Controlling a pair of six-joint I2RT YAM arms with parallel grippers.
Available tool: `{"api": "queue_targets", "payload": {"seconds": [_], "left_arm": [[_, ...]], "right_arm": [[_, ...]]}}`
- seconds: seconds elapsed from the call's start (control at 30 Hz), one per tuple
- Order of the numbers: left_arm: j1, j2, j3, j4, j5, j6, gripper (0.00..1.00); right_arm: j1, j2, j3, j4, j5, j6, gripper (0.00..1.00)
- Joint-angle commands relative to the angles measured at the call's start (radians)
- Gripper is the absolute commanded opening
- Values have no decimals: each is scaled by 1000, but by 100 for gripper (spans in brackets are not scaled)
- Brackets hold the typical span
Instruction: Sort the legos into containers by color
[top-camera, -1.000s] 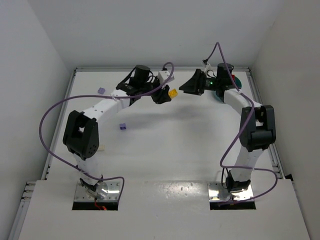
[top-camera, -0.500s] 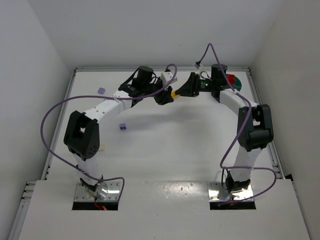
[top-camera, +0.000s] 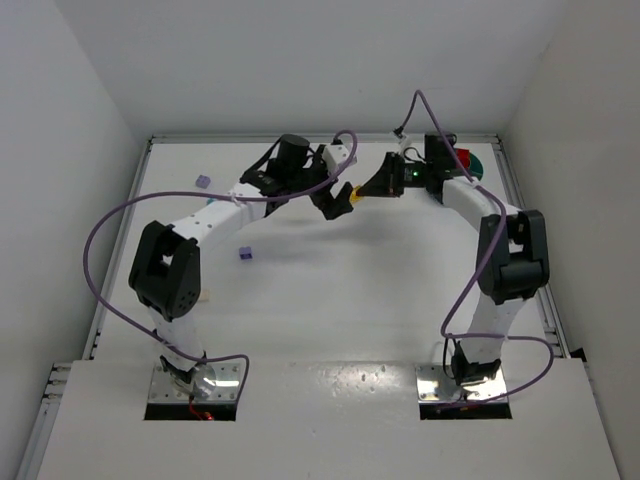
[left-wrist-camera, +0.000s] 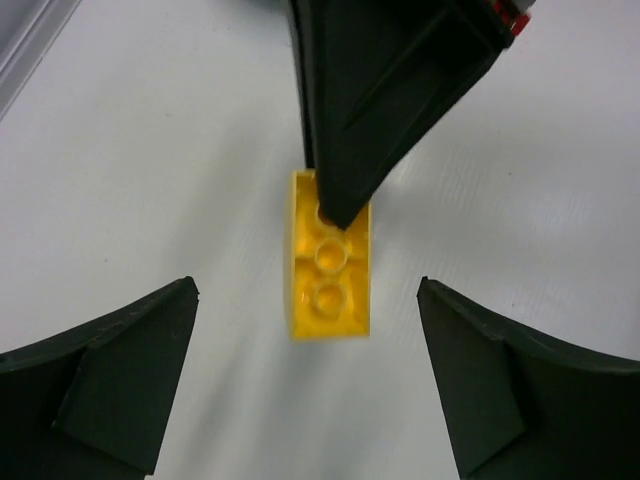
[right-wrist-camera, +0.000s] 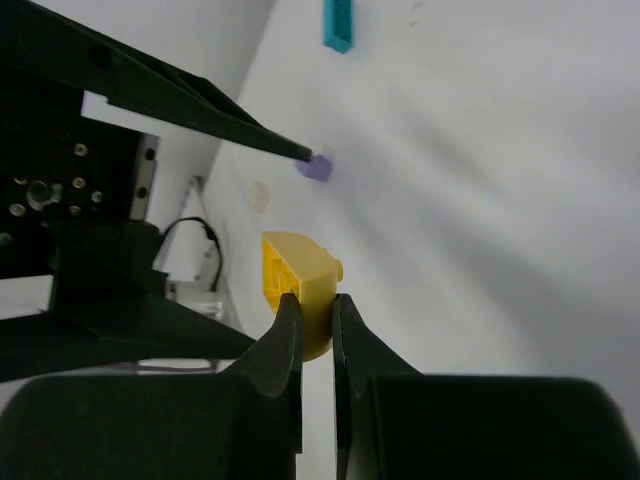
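Note:
Next, my right gripper releases the yellow lego inside the teal container, setting it free on the near side of the red lego (top-camera: 466, 180).
A yellow lego (top-camera: 353, 189) hangs above the table at the back middle, between the two grippers. My right gripper (top-camera: 364, 188) is shut on one end of it; in the right wrist view the fingertips of that gripper (right-wrist-camera: 312, 300) pinch the yellow lego (right-wrist-camera: 298, 265). My left gripper (top-camera: 341, 197) is open, and in the left wrist view its jaws (left-wrist-camera: 305, 295) stand wide on either side of the lego (left-wrist-camera: 328, 280) without touching it. The teal container (top-camera: 477, 168) sits at the back right, partly hidden by the right arm, with something red (top-camera: 462, 157) in it.
Two purple legos (top-camera: 246, 253) (top-camera: 204, 182) lie on the left half of the table. In the right wrist view, a cyan plate (right-wrist-camera: 338, 22), a purple cube (right-wrist-camera: 316, 166) and a cream piece (right-wrist-camera: 260, 193) show beyond the left gripper's fingers (right-wrist-camera: 200, 105). Walls enclose the table on three sides.
The right gripper moved left to the yellow lego and shut on it. The left gripper, which held the lego, has opened wide.

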Motion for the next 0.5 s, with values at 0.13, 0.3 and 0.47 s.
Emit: {"api": "queue_targets", "payload": {"seconds": [0.13,0.3,0.47], "left_arm": [[40,-121,-99,65,-52,-34,99],[61,-159,-119,65,-176,-105,99],[83,-159,-107,31,-245,-154,99]], "right_arm": [[-140,-197,54,-405,357,-414,0],[-256,-286,77,-476,759,-579,0],[-302,-309,91,-419,989,-658,0]]}}
